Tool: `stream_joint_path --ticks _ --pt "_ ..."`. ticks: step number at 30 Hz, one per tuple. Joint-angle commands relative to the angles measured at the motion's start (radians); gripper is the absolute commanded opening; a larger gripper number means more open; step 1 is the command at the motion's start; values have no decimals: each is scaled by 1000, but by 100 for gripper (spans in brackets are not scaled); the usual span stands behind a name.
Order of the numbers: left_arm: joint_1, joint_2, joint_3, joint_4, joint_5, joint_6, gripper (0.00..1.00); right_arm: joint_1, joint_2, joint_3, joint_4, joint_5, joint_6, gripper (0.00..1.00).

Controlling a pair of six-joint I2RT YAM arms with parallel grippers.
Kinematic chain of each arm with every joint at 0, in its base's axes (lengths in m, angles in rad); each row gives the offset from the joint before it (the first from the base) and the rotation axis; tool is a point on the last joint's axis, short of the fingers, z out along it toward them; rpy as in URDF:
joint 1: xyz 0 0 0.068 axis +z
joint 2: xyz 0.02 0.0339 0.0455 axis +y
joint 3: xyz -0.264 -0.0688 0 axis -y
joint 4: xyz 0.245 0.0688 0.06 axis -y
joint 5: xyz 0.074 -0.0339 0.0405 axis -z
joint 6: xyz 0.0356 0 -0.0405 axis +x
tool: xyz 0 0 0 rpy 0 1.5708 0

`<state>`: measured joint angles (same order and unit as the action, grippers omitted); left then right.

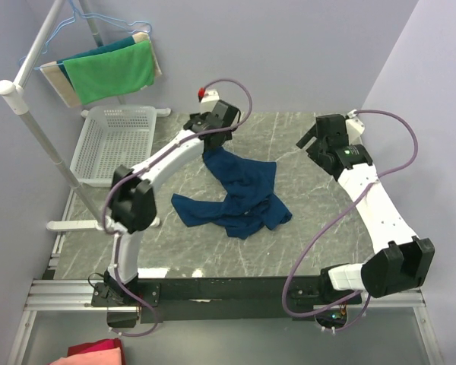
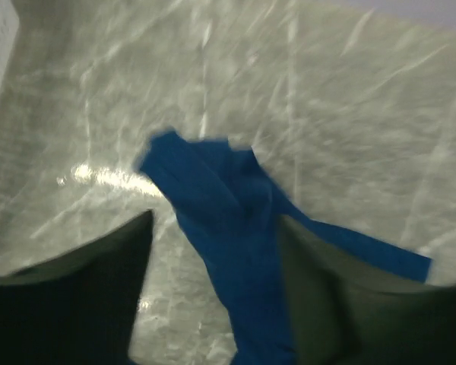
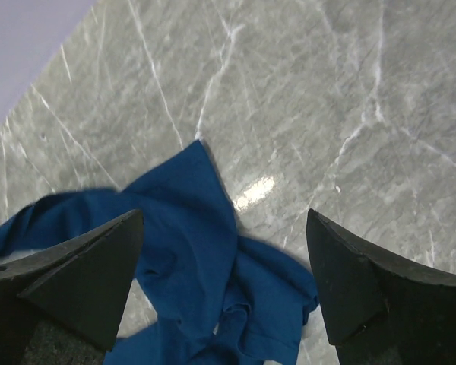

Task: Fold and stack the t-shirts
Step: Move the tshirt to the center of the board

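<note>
Next, my right gripper grips the navy blue t-shirt at the loose far corner (image 1: pixel 274 163) (image 3: pixel 199 146), beside the peak raised at my left gripper.
One navy blue t-shirt (image 1: pixel 239 194) lies crumpled in the middle of the marble table, its print hidden. One corner rises in a peak to my left gripper (image 1: pixel 213 146), which hovers over the shirt's far end. In the left wrist view, the cloth (image 2: pixel 213 190) runs up between the spread fingers of the left gripper (image 2: pixel 214 220) against the right finger (image 2: pixel 327 289), with bare table beside the left finger. That view is blurred. My right gripper (image 1: pixel 313 144) is open and empty, above the table to the shirt's right. It shows in its own view (image 3: pixel 224 217) over the shirt (image 3: pixel 182 220).
A white basket (image 1: pixel 110 141) stands at the far left. A rack (image 1: pixel 38 129) holds a green towel (image 1: pixel 110 70). A small red part (image 1: pixel 207 94) sits on my left gripper's wrist. A red/pink cloth (image 1: pixel 95 353) lies below the table's front.
</note>
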<state>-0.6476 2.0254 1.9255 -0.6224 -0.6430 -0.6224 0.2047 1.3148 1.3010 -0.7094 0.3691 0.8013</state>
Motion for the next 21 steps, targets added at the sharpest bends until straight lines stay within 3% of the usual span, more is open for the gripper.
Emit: stream_joint_path --ticks 1,7,11,21 --pt "81 91 127 -305 -9 -240 85 8 35 -8 48 -68 -69 93" --pt "155 47 -66 -227 58 -272 81 87 139 0 18 -96 -111 93" --pt "242 45 -128 -260 126 -329 72 156 245 40 -42 -95 -109 92" --pt "364 52 -218 -260 169 -350 71 269 386 60 -45 -147 -99 91"
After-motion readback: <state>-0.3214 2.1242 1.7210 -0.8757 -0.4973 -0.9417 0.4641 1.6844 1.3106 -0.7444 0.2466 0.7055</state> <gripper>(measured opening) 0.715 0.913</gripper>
